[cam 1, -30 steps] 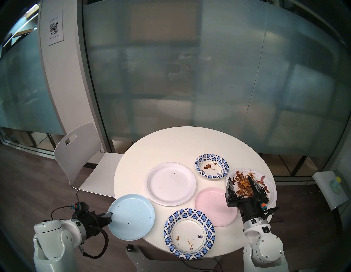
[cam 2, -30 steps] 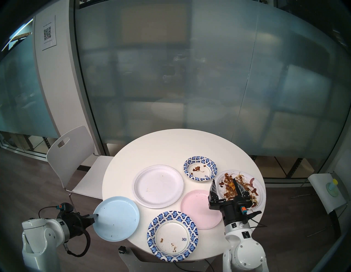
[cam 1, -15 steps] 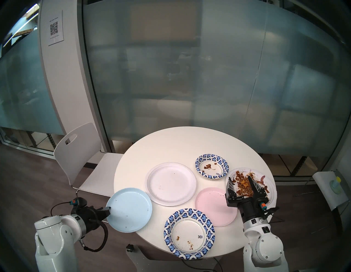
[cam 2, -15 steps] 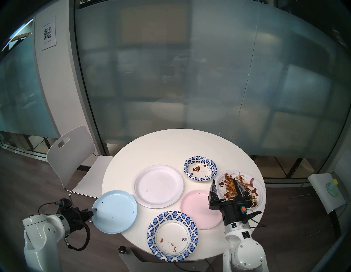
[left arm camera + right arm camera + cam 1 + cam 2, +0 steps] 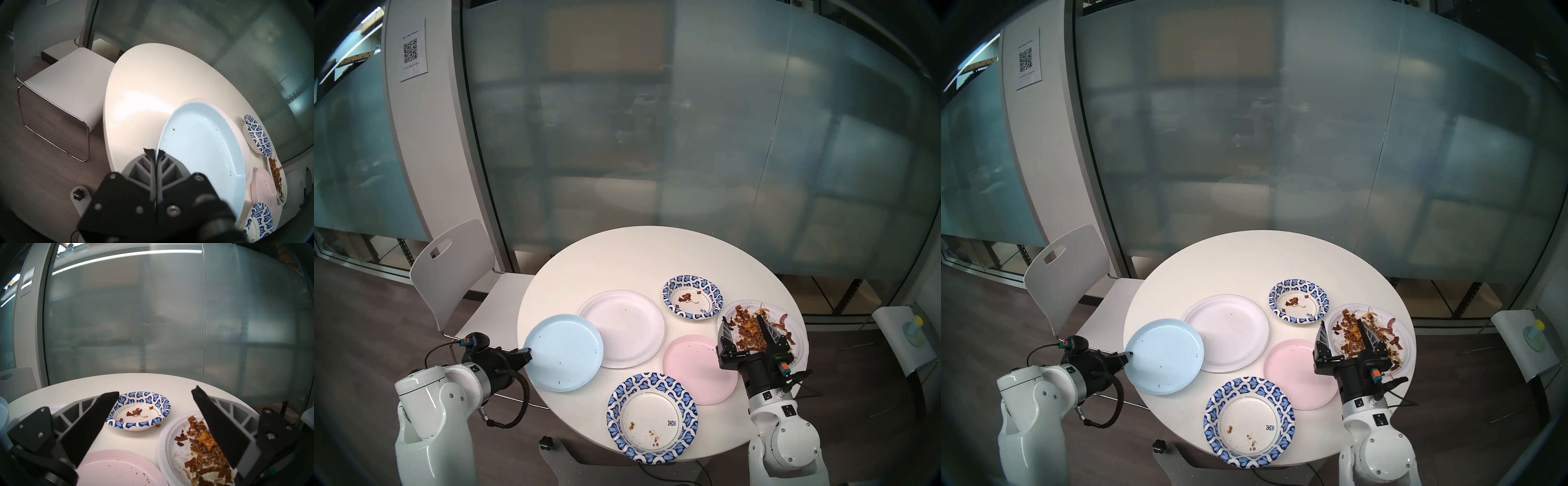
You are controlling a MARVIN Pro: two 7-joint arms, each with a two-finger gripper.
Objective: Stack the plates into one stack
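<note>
I need to set the pale blue plate down in the middle of the large white plate point(image 5: 614, 332) using my left gripper. The pale blue plate is held slightly above the table.
My left gripper point(image 5: 527, 350) is shut on the near-left rim of the pale blue plate point(image 5: 565, 353), held slightly above the table. The plate's far-right edge overlaps the left edge of the large white plate point(image 5: 633, 325). In the left wrist view the pads point(image 5: 149, 152) pinch the blue rim point(image 5: 200, 146). My right gripper point(image 5: 742, 319) hangs open and empty over the white plate with food scraps point(image 5: 798, 337), beside the pink plate point(image 5: 697, 370). A patterned plate point(image 5: 652, 417) lies at the front. A small patterned bowl point(image 5: 692, 297) with a few scraps sits farther back.
The round white table point(image 5: 636, 254) stands against a frosted glass wall. A white chair point(image 5: 456, 271) is at its left, close behind my left arm. A small stand point(image 5: 904, 346) with a yellow-capped item is off to the right.
My left arm has carried the blue plate from beyond the table's front-left edge up and rightward, so it now overlaps the large white plate. The right arm has not moved.
</note>
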